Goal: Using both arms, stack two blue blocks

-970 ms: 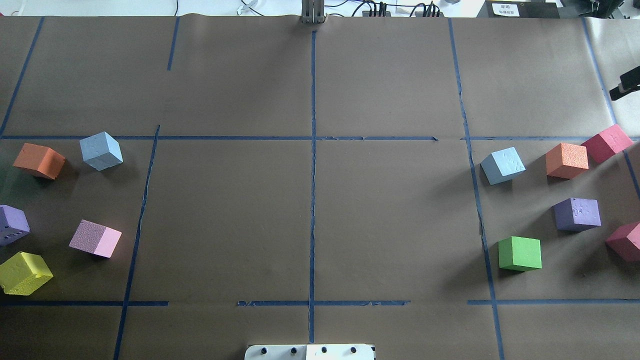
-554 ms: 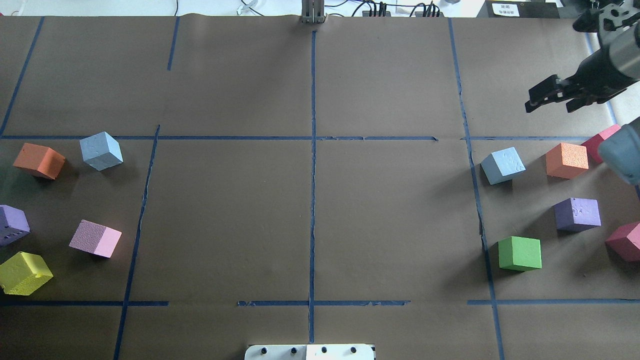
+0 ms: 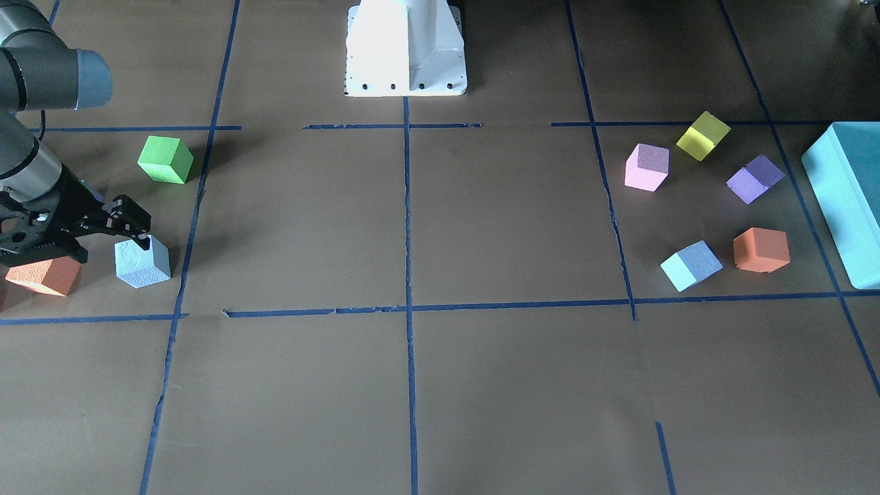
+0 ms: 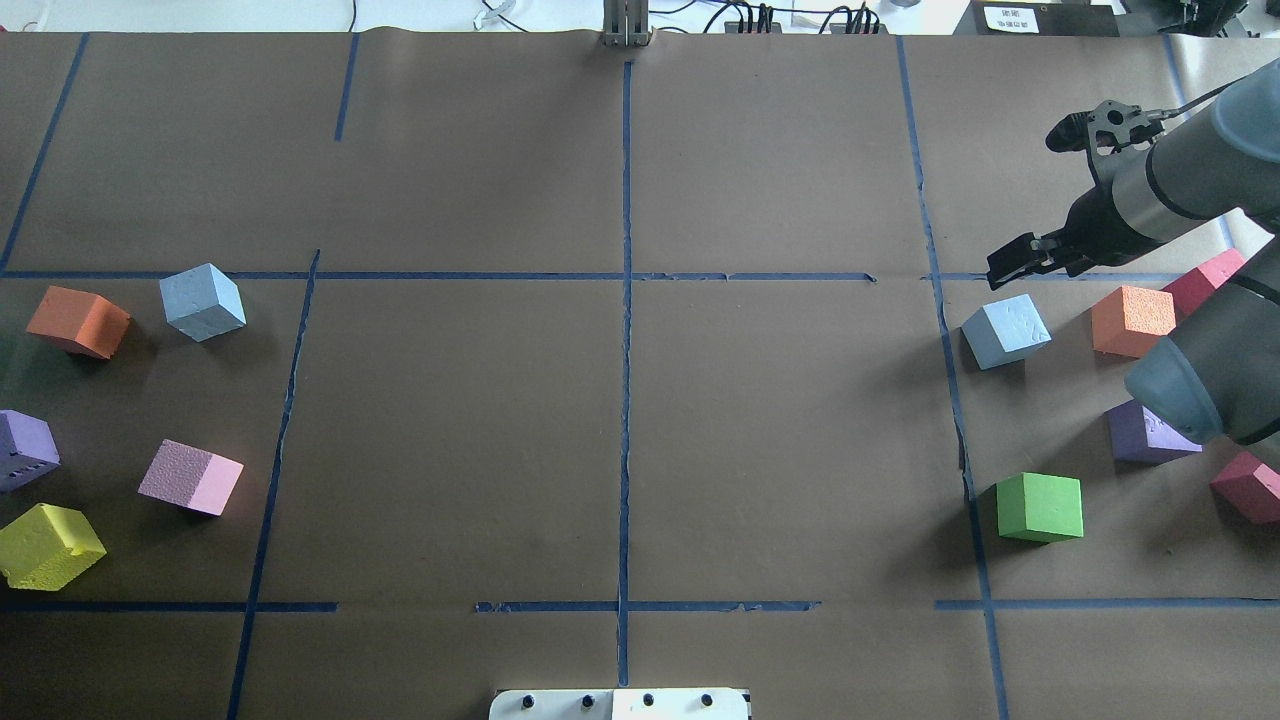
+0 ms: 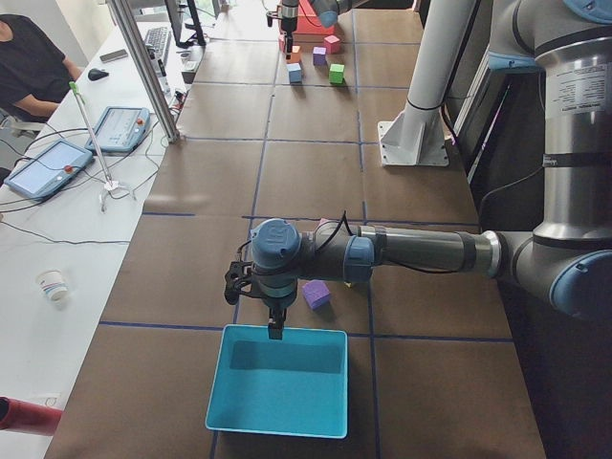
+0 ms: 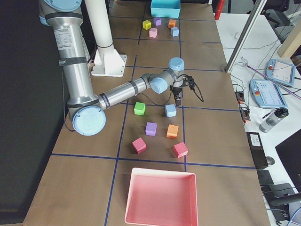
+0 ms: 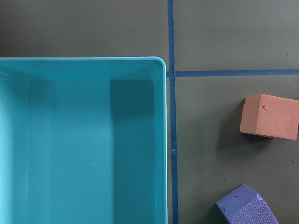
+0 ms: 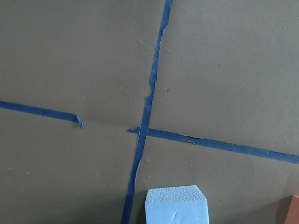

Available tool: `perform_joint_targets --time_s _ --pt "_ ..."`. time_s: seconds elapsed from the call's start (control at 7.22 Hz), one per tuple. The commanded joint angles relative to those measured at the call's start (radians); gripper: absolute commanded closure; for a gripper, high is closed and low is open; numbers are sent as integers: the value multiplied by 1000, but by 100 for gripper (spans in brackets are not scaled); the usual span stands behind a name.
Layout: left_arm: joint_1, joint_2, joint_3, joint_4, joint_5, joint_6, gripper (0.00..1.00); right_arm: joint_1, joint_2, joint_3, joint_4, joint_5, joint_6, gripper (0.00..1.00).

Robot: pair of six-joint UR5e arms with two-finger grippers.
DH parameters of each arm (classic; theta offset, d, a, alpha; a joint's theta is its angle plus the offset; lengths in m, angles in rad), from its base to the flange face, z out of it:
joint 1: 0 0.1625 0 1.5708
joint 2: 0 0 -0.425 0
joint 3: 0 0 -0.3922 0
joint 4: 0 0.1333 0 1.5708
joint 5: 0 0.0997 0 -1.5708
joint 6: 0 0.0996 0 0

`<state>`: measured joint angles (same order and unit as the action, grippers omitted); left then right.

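Note:
The blue block lies next to the orange cube and the green cube, at the corner of the group. Next, my right gripper closes on the sides of the blue block [image 3: 144, 257] [image 8: 176, 203].
One blue block [image 4: 1005, 330] lies on the right side of the table; it also shows in the front view [image 3: 142, 262] and at the bottom of the right wrist view [image 8: 176, 205]. The other blue block [image 4: 202, 301] lies far left, by an orange cube. My right gripper [image 4: 1010, 268] hangs open and empty just beyond the right blue block, not touching it; it also shows in the front view [image 3: 134, 230]. My left gripper [image 5: 274, 325] shows only in the exterior left view, above the teal box [image 5: 277, 382]. I cannot tell if it is open or shut.
Orange [image 4: 1132, 320], purple [image 4: 1140, 435], green [image 4: 1040, 507] and red [image 4: 1250, 485] cubes lie near the right blue block, which is at the corner of their group. Orange [image 4: 78, 321], purple [image 4: 25, 448], pink [image 4: 190, 476] and yellow [image 4: 50, 545] cubes lie left. A pink tray [image 6: 160, 197] stands at the right end.
My right arm has swung in from the right edge. Its gripper has moved left and towards the right blue block. No block has moved.

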<state>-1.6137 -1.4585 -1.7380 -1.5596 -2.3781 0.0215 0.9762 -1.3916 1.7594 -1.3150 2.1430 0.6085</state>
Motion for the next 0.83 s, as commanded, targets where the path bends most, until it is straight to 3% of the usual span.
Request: perform_joint_targets --time_s 0.0,0.69 --pt "0 0 0 1 -1 0 0 -13 -1 -57 0 0 -82 0" --pt "0 0 -2 3 -1 0 0 -71 14 -118 0 -2 -72 0"
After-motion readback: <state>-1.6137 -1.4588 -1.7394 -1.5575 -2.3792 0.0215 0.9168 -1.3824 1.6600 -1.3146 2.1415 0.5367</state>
